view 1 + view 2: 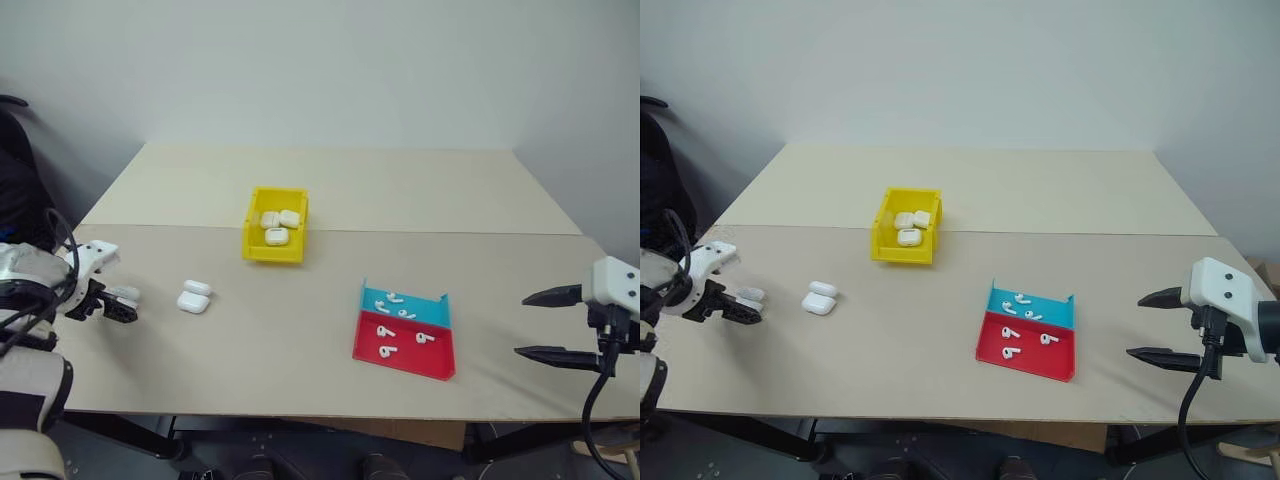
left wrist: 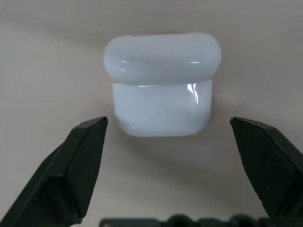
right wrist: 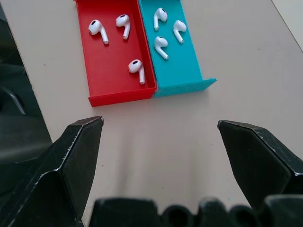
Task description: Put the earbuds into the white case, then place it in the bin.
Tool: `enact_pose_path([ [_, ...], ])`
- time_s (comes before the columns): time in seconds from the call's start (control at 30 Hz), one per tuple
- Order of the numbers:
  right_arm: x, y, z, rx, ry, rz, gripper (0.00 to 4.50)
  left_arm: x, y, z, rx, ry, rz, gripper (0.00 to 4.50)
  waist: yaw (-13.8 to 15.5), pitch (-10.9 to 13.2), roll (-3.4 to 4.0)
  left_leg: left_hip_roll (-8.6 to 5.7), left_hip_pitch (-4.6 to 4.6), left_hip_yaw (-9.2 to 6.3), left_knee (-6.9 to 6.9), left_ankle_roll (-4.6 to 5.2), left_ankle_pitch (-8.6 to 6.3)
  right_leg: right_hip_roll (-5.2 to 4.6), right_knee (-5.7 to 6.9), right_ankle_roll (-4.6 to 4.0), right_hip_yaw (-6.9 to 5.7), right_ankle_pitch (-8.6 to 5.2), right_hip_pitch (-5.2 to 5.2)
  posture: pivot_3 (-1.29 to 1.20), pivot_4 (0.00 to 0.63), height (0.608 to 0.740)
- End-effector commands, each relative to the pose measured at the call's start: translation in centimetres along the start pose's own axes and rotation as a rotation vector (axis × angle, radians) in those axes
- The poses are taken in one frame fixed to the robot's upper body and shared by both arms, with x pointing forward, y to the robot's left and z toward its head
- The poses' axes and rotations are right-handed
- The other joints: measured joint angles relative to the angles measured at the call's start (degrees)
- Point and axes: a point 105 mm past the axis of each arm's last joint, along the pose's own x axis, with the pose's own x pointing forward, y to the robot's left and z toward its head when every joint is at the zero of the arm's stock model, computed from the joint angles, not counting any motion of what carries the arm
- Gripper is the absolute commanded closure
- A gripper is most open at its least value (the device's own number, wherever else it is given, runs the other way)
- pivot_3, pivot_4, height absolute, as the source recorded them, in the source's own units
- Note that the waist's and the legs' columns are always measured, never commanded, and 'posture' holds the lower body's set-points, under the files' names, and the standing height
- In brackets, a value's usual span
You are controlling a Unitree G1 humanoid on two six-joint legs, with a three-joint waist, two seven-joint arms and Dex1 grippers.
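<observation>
My right gripper needs to close next on the round head of the earbud [image 1: 384,352] [image 3: 95,26] that is closest to the near side of the tray's red half.
The white case [image 1: 193,297] lies on the table's left part with its lid swung open. My left gripper [image 1: 125,303] hovers just to its left, open, pointing down at it and apart from it. In the left wrist view the case [image 2: 162,109] sits ahead of the spread fingers [image 2: 85,156], with nothing between them. Several earbuds [image 3: 135,66] lie in a flat red and blue tray [image 1: 437,367] right of centre. My right gripper [image 1: 545,325] stands open to the right of that tray, holding nothing. Toward the back stands the yellow bin [image 1: 270,250].
Three white cases [image 1: 278,225] lie inside the yellow bin. In the right wrist view the tray's red half [image 3: 118,97] and blue half [image 3: 184,85] each hold three earbuds. A seam crosses the table beneath the bin. A dark object stands off the table's left side.
</observation>
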Motion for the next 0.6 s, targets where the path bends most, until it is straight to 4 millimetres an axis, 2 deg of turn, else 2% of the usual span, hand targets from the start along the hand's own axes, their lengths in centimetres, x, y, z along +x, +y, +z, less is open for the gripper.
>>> enact_pose_path([
  [0.03, -0.84, -0.41, 0.86, -0.033, -0.003, -0.041, 0.02, -0.81, 0.47, 0.98, -0.006, -0.031, 0.032, 0.00, 0.01, 0.00, 0.00, 0.00, 0.00, 0.00, 0.01, 0.00, 0.00, 0.00, 0.00, 0.01, 0.00, 0.00, 0.01, 0.00, 0.150, 0.740],
  [0.23, -0.71, -0.42, 0.64, -0.032, 0.009, -0.048, 0.02, -0.64, 0.30, 1.84, -0.011, -0.052, 0.046, 0.00, -0.08, 0.00, -0.01, -0.01, -0.03, -0.01, 0.01, 0.00, 0.00, 0.00, 0.00, 0.02, -0.01, 0.00, 0.00, 0.00, 0.150, 0.740],
  [0.57, -0.55, -0.36, 0.30, -0.030, 0.024, -0.055, 0.02, -0.24, 0.13, 1.67, 0.002, -0.034, 0.041, 0.00, -0.15, 0.00, -0.02, -0.01, 0.02, -0.02, 0.01, 0.00, 0.00, 0.00, 0.03, 0.03, -0.01, 0.00, 0.02, 0.00, 0.150, 0.740],
  [0.6, -0.53, -0.36, 0.30, -0.029, 0.024, -0.055, 0.01, -0.23, 0.11, 1.62, -0.002, -0.032, 0.039, 0.18, -0.17, 0.00, -0.02, -0.01, 0.02, -0.02, 0.01, 0.00, 0.00, 0.00, 0.03, 0.03, -0.01, 0.00, 0.02, 0.00, 0.150, 0.740],
])
